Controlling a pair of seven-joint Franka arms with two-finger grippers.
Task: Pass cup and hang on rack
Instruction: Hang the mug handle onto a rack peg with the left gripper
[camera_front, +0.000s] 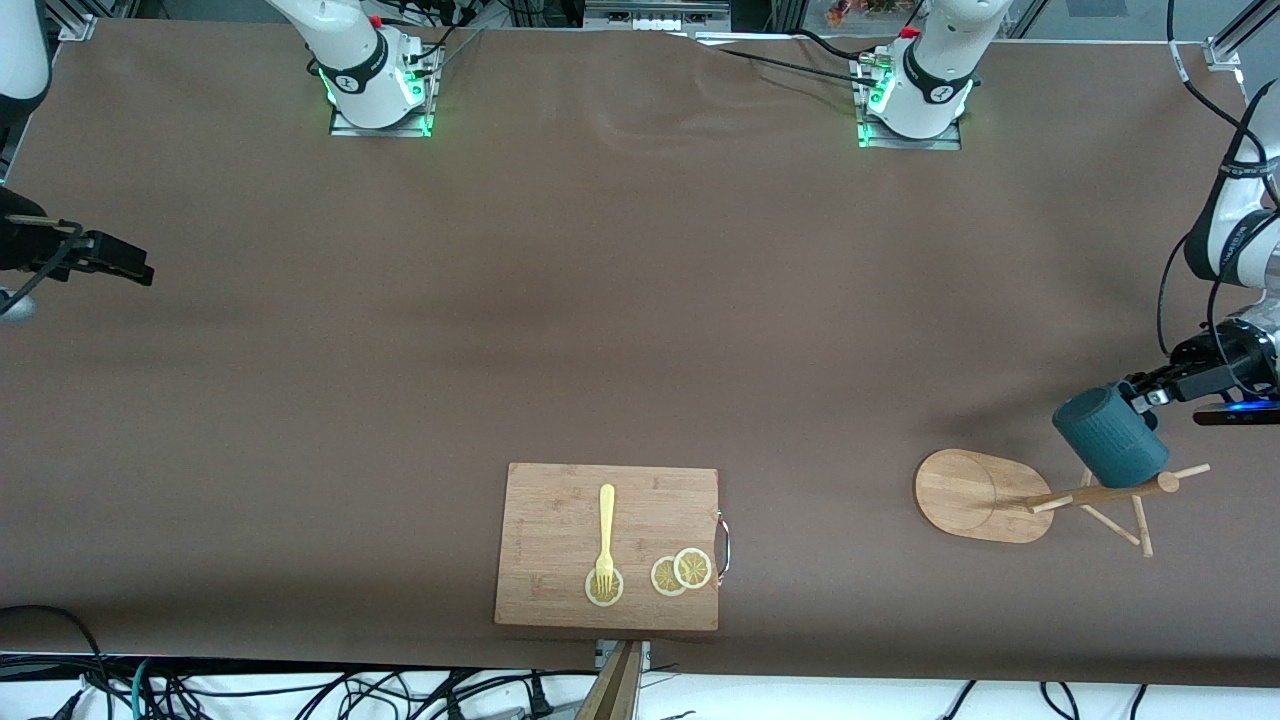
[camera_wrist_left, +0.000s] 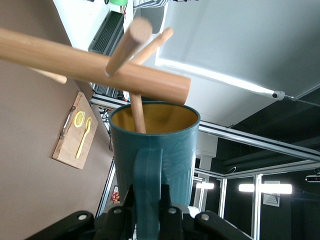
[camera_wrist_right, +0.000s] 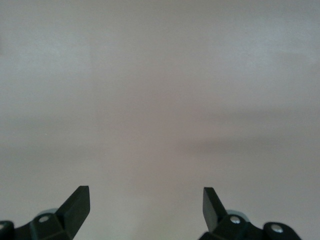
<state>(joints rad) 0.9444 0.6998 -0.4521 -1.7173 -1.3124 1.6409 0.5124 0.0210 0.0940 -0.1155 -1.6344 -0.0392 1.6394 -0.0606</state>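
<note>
Next, I should lower the dark teal cup with my left gripper onto the thin peg (camera_front: 1088, 450) (camera_wrist_left: 135, 131) near the top of the wooden rack. It's too early to let go of the cup, as it isn't resting on the peg yet.
My left gripper (camera_front: 1145, 395) is shut on the teal handle (camera_wrist_left: 147, 175) of the dark teal ribbed cup (camera_front: 1110, 435) and holds it up against the top of the wooden rack (camera_front: 1100, 493). In the left wrist view the cup (camera_wrist_left: 175, 150) shows its yellow inside. The rack's pole (camera_wrist_left: 100, 70) crosses just above its rim. One thin peg (camera_wrist_left: 137, 112) points down into the cup's mouth. The rack's oval base (camera_front: 975, 495) rests near the left arm's end of the table. My right gripper (camera_front: 125, 265) is open and empty at the right arm's end, its fingers (camera_wrist_right: 80, 202) over bare table.
A rectangular bamboo cutting board (camera_front: 560, 510) lies near the front edge, mid-table. It carries a yellow fork (camera_front: 606, 535) and lemon slices (camera_front: 681, 572). A brown cloth covers the table. The two arm bases stand along the table edge farthest from the front camera.
</note>
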